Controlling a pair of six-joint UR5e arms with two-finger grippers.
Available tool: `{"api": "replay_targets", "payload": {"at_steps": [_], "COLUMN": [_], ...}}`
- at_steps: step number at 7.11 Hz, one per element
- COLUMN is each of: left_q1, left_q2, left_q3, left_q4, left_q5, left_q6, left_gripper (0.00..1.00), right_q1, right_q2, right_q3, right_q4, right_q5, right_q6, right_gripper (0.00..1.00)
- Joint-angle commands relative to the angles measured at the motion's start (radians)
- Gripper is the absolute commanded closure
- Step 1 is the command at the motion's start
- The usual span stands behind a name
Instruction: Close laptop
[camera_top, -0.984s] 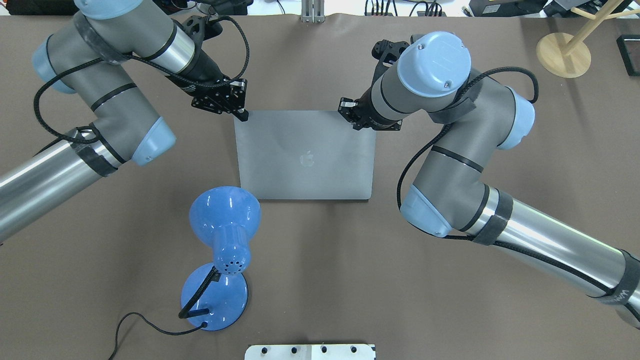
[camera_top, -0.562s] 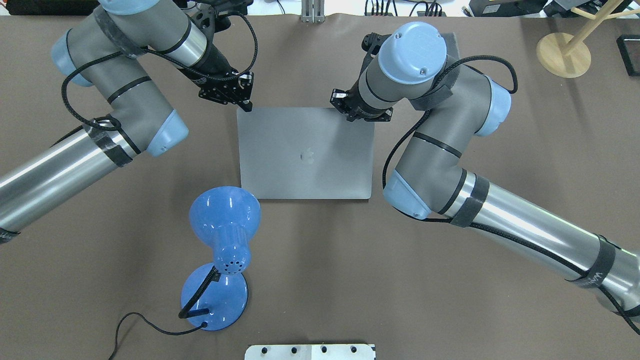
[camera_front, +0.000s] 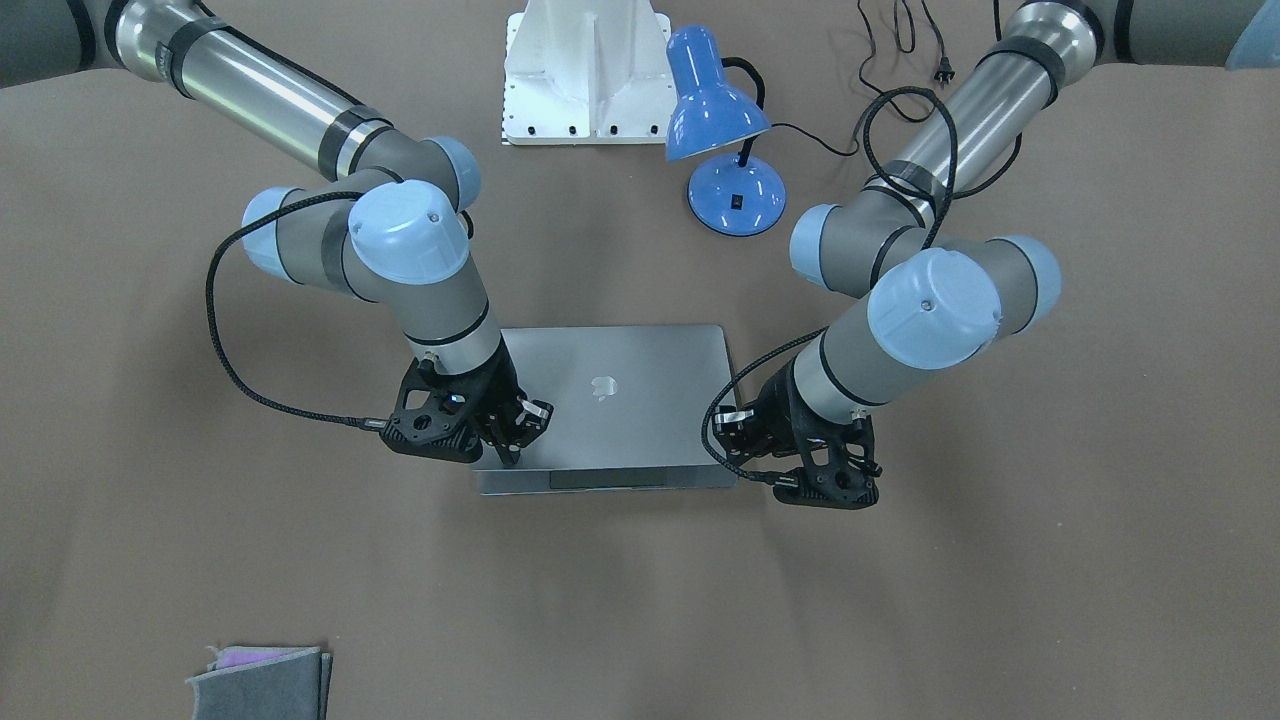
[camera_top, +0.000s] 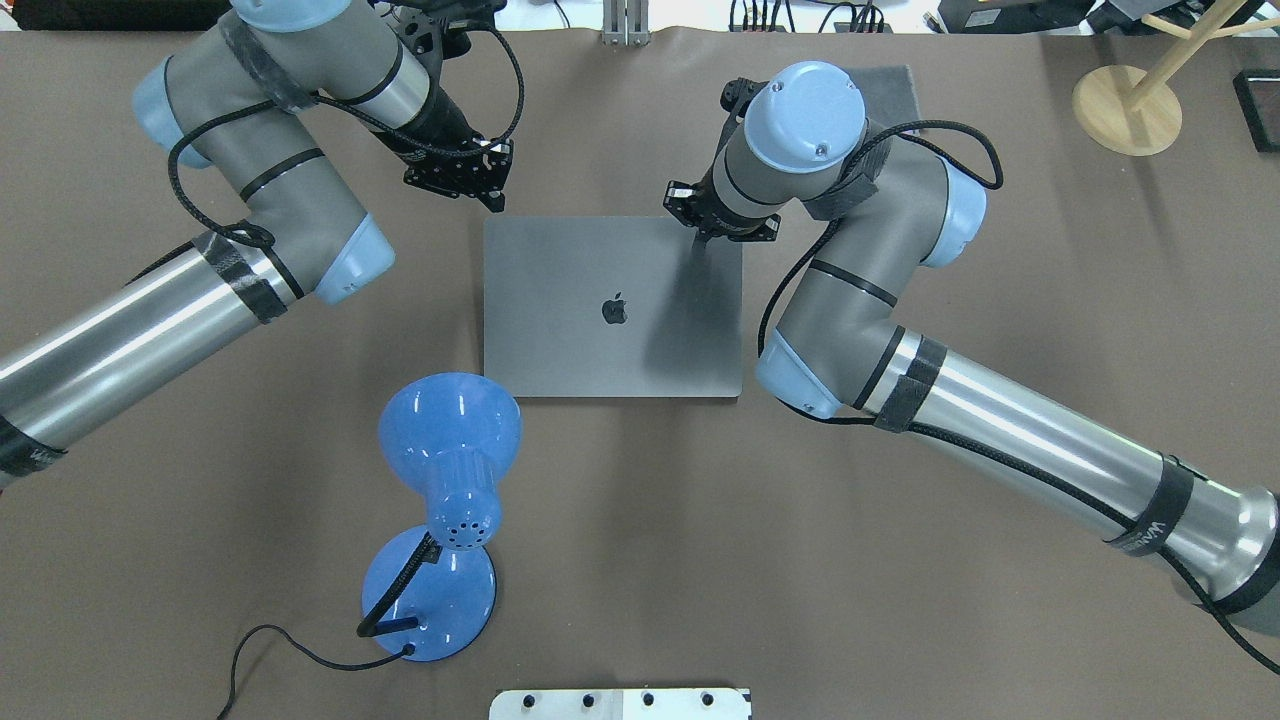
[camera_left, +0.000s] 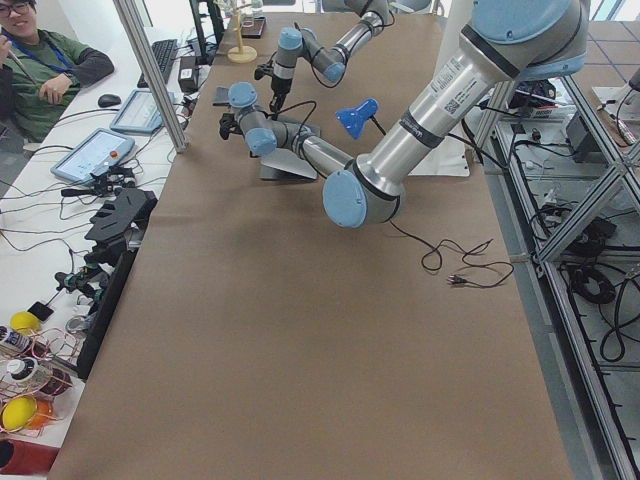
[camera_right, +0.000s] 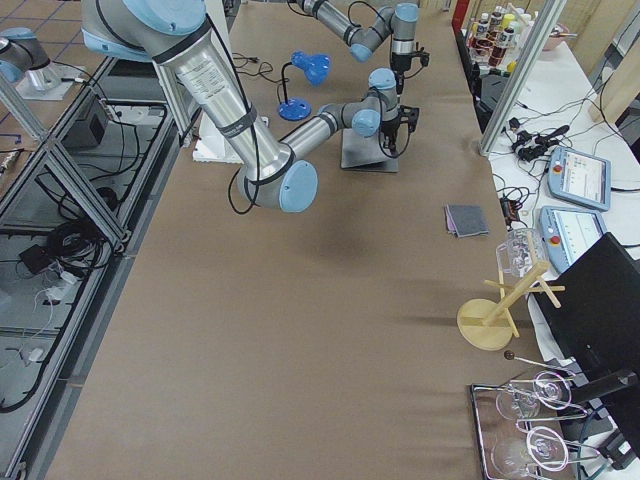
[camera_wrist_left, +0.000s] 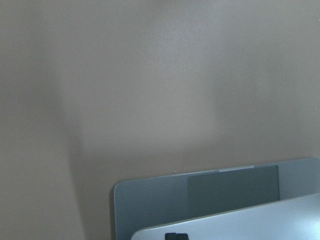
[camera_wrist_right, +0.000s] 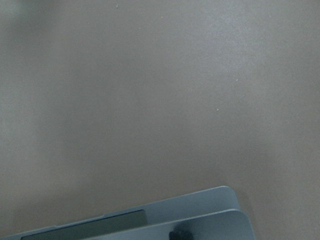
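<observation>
I should release the laptop's lid, now lowered almost flat, with my left gripper once it lies flat on the laptop's base (camera_front: 608, 410), covering the trackpad.
The grey-silver laptop (camera_top: 560, 330) lies mid-table with its lid, apple logo up, lowered almost flat. The front view (camera_front: 640, 400) and both wrist views still show a strip of base and trackpad past the lid's edge. My left gripper (camera_top: 497, 208) is shut, its tip at the lid's far left corner, and my right gripper (camera_top: 700, 238) is shut, its tip on the lid near the far right corner. In the front view the right gripper (camera_front: 511, 457) presses on the lid and the left gripper (camera_front: 737, 452) is at its other edge. A dark fingertip touches the lid (camera_wrist_left: 295, 220) in the left wrist view.
A blue desk lamp (camera_top: 440, 500) stands close to the laptop's near left corner, its cord trailing off. A folded grey cloth (camera_top: 890, 85) lies behind my right arm. A wooden stand (camera_top: 1127, 108) is at the far right, and a white base plate (camera_top: 620, 703) at the near edge.
The lid has come down from a tilt to almost flat. Both grippers moved away from the robot's side and lower with the lid's far edge.
</observation>
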Motion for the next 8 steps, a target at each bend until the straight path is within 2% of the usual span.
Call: {"api": "replay_targets", "payload": {"at_steps": [1,2,5,6,7,8], "left_q1": [0.057,0.080,0.075,0.059,0.036,0.009], "left_q2": [-0.022,-0.022,-0.032,-0.032,-0.028,-0.023], "left_q3": [0.066,0.083,0.069,0.042,-0.013,-0.102], "left_q4": [-0.001,-0.001,-0.001,0.005,0.064,0.162], "left_q5": [0.116,0.151,0.147,0.126,0.077,0.025], "left_q6": [0.016,0.016,0.016,0.016,0.018,0.019], "left_gripper": [1.00,1.00,1.00,1.00,1.00,1.00], "right_q1": [0.000,0.000,0.026,0.051,0.082,0.122], "right_q2": [0.015,0.024,0.056,0.055,0.049,0.020], "right_q3": [-0.092,-0.109,-0.114,-0.106,-0.093,-0.038], "right_q4": [0.067,0.067,0.065,0.061,0.051,0.009], "right_q5": [-0.010,-0.011,-0.001,0.045,0.112,0.142], "right_q6": [-0.002,-0.002,-0.006,-0.011,-0.026,-0.031], "right_gripper": [1.00,1.00,1.00,1.00,1.00,1.00]}}
